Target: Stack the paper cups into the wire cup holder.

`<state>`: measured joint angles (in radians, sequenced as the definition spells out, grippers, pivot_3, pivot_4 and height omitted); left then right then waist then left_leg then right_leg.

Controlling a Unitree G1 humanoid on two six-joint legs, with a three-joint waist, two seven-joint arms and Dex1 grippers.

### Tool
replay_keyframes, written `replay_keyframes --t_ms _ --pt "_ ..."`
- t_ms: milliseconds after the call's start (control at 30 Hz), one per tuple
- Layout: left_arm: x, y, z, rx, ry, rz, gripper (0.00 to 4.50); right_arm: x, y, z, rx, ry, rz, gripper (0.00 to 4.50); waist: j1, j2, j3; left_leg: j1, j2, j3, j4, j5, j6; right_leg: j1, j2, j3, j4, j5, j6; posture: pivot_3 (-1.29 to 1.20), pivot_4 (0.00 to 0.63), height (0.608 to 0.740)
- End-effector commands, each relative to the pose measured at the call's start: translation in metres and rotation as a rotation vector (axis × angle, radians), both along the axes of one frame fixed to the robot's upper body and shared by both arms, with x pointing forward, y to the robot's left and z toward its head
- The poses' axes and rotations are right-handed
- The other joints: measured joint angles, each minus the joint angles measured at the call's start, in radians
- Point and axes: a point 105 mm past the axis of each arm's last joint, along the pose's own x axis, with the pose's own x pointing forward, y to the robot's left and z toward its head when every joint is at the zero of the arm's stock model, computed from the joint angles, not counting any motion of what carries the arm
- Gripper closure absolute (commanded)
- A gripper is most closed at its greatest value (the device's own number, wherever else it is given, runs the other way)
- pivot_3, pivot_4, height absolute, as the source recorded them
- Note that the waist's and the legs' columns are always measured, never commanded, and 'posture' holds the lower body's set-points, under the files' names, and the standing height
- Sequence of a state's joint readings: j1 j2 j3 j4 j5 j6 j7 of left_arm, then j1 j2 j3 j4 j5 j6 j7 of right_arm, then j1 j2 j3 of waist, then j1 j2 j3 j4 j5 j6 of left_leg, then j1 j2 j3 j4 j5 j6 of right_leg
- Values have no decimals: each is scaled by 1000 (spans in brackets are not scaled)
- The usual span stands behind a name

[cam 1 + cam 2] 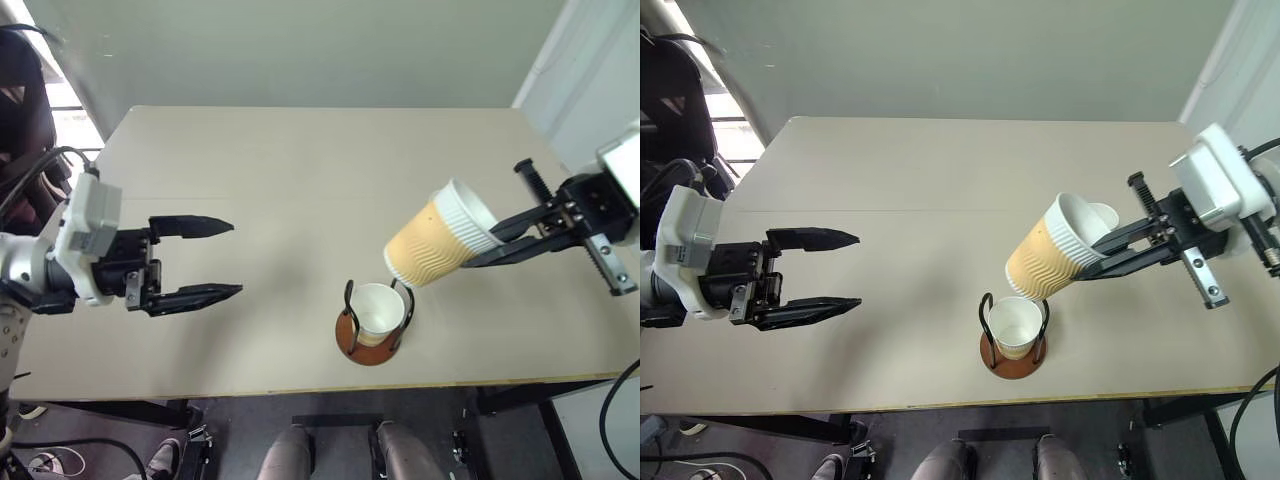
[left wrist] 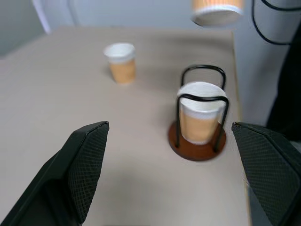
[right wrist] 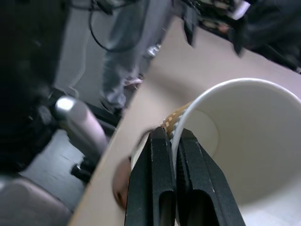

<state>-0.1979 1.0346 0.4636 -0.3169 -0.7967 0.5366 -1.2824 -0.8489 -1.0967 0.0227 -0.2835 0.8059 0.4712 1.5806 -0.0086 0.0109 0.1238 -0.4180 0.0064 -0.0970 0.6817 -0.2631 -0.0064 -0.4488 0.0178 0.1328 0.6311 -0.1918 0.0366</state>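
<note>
Next, my right gripper lets go of the tilted paper cup inside the upright cup in the wire cup holder (image 1: 379, 295) (image 3: 141, 149).
The wire cup holder (image 1: 352, 340), a reddish-brown base with black wire loops, stands near the table's front edge. One paper cup (image 1: 378, 310) sits upright inside it. My right gripper (image 1: 1092, 252) is shut on the rim of a second paper cup (image 1: 438, 238), which hangs tilted, bottom down-left, just above and to the right of the holder. The right wrist view shows the gripper (image 3: 171, 141) pinching that cup's wall (image 3: 249, 141). A third paper cup (image 2: 121, 61) stands upright farther back on the table. My left gripper (image 1: 236, 258) is open and empty, left of the holder.
The beige table (image 1: 300, 170) has wide bare room at the back and left. Its front edge (image 1: 300, 388) runs close below the holder. A person's legs (image 3: 117, 52) stand beyond the table in the right wrist view.
</note>
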Motion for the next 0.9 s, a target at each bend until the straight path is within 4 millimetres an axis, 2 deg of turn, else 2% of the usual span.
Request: replay_keyframes --t_ms 33,233,467,700,900 --pt "-3 4 3 15 -47 14 0 2 7 -1 -10 -24 -17 4484 0 0 0 0 0 0 0 0 0 0 0 0 0 0 0 0 150 740" --pt "-4 1 0 11 -48 12 0 11 16 -24 -82 -27 -23 4484 0 0 0 1 0 0 0 0 1 -2 0 0 6 1 -1 0 150 740" --pt "-7 1 1 24 -46 19 0 8 24 -36 -93 4 24 4484 -2 0 0 2 0 0 1 0 1 -3 0 0 11 1 -1 0 150 740" --pt "-11 0 2 29 -46 18 0 19 24 -51 -127 10 8 4484 -2 0 0 2 0 0 1 1 0 -3 0 0 12 1 -2 0 150 740" --pt "-13 -1 2 32 -41 20 0 23 25 -57 -135 15 9 4484 -3 0 0 2 0 0 1 1 0 -3 0 0 12 1 -2 0 150 740"
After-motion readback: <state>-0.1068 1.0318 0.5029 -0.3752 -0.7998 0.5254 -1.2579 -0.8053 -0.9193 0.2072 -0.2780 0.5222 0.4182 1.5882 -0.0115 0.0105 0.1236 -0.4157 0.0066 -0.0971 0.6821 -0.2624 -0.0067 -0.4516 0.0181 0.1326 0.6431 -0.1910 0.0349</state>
